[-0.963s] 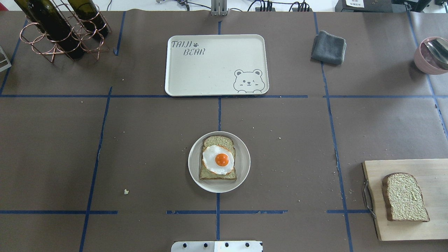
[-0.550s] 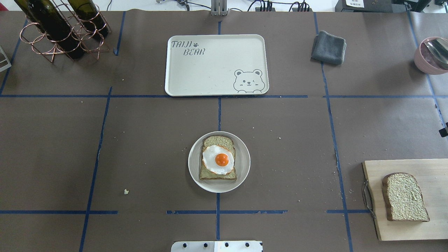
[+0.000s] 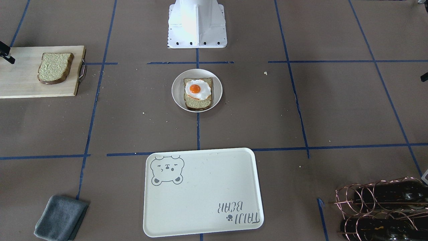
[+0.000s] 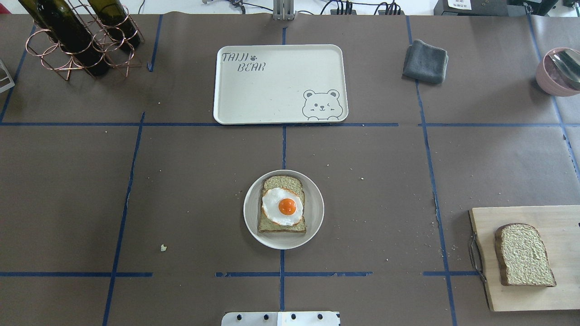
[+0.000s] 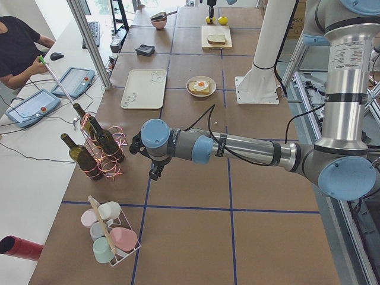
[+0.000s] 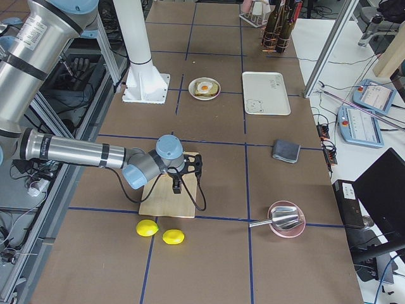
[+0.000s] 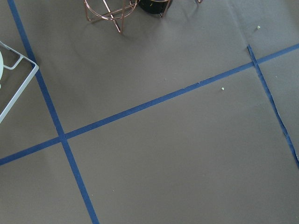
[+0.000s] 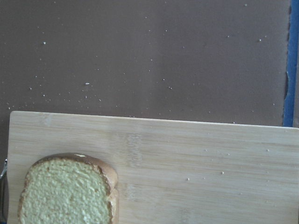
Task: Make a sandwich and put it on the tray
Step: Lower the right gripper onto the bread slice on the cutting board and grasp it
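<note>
Next, my right gripper grabs the bread slice on the cutting board by its edge [image 3: 40,69] [image 8: 110,210] farthest from the board's metal handle.
One bread slice [image 4: 281,181] lies on a small white plate [image 4: 250,213] at the table's middle, with the fried egg [image 4: 283,206] on top. The second slice [image 4: 523,254] lies on the wooden cutting board [image 4: 562,217] at the near right and also shows in the right wrist view [image 8: 65,191]. The cream bear tray [image 4: 272,90] lies beyond the plate with nothing on it. My right gripper [image 6: 177,185] hangs over the board's outer end, beside the slice; it is wide open. My left gripper [image 5: 155,172] hangs open over bare table far left, near the bottle rack.
A copper rack with wine bottles [image 4: 81,40] stands at the far left. A folded grey cloth [image 4: 425,61] and a pink bowl with a metal scoop [image 4: 559,72] are at the far right. Two lemons [image 6: 161,232] lie past the board. A cup rack [image 5: 110,234] is beyond the left gripper.
A dark part of the right gripper showed at the overhead view's right edge beyond the board, then moved nearer along that edge to the board. Bread, egg, plate and tray have not moved.
</note>
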### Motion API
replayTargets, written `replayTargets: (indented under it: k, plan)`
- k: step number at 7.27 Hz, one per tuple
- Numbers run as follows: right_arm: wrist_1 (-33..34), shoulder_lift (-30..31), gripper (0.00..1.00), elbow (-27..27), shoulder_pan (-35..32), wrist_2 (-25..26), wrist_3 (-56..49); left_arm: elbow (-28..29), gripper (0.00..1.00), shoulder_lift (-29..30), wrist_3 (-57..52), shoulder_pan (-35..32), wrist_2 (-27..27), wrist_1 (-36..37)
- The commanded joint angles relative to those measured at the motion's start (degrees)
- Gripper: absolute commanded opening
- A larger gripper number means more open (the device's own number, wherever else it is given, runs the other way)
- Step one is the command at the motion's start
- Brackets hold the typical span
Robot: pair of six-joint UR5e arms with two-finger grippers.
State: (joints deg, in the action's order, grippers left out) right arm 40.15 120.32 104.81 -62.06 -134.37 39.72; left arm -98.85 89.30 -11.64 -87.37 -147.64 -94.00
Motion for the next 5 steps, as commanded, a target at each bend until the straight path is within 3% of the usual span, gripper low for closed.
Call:
replayTargets:
  k: [1,5]
  plan:
    - [-10.78,-1.39,1.00,-3.65,6.92,2.08,11.20,-0.21,1.00,-0.01,0.04,0.01,0.08,-0.04]
    - [-13.17,-3.16,0.95,-3.65,16.52,6.04,18.80,-0.21,1.00,-0.01,0.13,0.01,0.08,0.04]
